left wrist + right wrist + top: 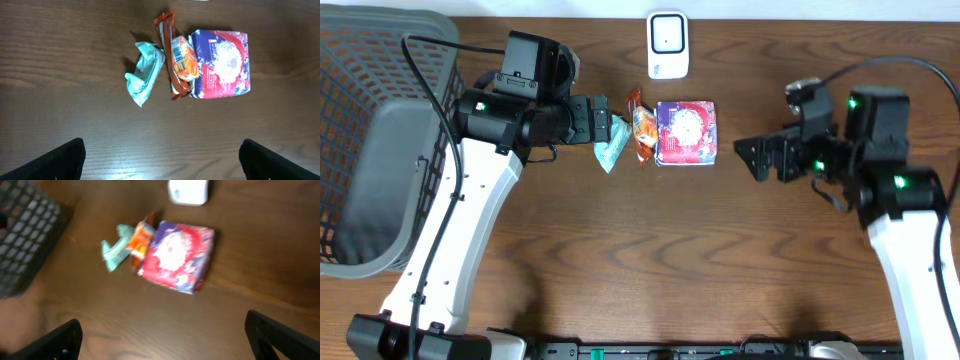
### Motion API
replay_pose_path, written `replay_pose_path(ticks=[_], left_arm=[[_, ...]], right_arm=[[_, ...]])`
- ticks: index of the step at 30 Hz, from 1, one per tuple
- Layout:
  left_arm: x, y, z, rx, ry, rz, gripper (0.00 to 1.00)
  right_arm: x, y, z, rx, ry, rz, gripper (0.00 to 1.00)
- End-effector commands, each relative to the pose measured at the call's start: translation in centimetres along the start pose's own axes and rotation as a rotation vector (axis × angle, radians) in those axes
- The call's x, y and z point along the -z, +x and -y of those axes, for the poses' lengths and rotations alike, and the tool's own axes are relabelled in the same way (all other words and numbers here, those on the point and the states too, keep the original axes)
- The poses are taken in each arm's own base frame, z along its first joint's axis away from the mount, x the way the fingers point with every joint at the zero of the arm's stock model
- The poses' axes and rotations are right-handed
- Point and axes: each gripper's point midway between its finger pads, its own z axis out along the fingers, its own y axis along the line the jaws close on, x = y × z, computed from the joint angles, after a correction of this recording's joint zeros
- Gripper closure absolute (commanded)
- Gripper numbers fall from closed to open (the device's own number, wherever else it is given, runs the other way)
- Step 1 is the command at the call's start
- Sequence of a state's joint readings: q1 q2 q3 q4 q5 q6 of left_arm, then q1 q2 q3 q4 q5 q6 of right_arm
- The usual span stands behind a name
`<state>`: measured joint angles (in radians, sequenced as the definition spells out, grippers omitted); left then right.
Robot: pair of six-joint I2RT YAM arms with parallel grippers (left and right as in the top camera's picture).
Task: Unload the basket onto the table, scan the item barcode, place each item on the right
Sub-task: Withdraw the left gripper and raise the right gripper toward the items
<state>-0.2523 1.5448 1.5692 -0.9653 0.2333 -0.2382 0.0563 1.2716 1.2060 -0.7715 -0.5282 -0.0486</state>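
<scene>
Next, my right gripper grips the red and purple plastic pack at its outer edge (709, 144) (195, 270), on the side of the pack away from the orange tissue packet.
Four items lie together at the table's far middle: a crumpled teal packet (611, 149) (145, 72) (116, 252), a long brown wrapper, an orange tissue packet (642, 128) (179, 57) (141, 241) with a barcode label facing up, and a red and purple plastic pack. A white scanner (667, 45) (188, 191) stands behind them. My left gripper (606, 122) (162, 162) hovers open over the teal packet's left side, holding nothing. To the right of the red and purple plastic pack, my right gripper (757, 157) (165, 337) is open and empty.
A large grey mesh basket (380, 130) (27, 235) fills the table's left end, beside the left arm. Bare wooden table top (670, 250) stretches in front of the items.
</scene>
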Motion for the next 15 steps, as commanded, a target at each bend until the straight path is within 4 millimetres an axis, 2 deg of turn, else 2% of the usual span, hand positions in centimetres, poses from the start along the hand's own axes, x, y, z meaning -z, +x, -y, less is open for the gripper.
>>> replay_pose_path(ticks=[1, 8, 12, 15], left_arm=[[0.0, -0.2, 0.0, -0.005, -0.003, 0.002, 0.02], [0.0, -0.1, 0.0, -0.006, -0.002, 0.002, 0.02], [0.0, -0.1, 0.0, -0.005, -0.002, 0.002, 0.02], [0.0, -0.1, 0.0, -0.005, -0.002, 0.002, 0.02]], right_arm=[[-0.7, -0.4, -2.1, -0.003, -0.16, -0.019, 0.01], [-2.5, 0.8, -0.5, -0.047, -0.127, -0.089, 0.01], [-3.5, 1.4, 3.2, -0.103, 0.065, -0.12, 0.01], [-4.4, 1.5, 4.5, -0.178, 0.11, -0.126, 0.01]])
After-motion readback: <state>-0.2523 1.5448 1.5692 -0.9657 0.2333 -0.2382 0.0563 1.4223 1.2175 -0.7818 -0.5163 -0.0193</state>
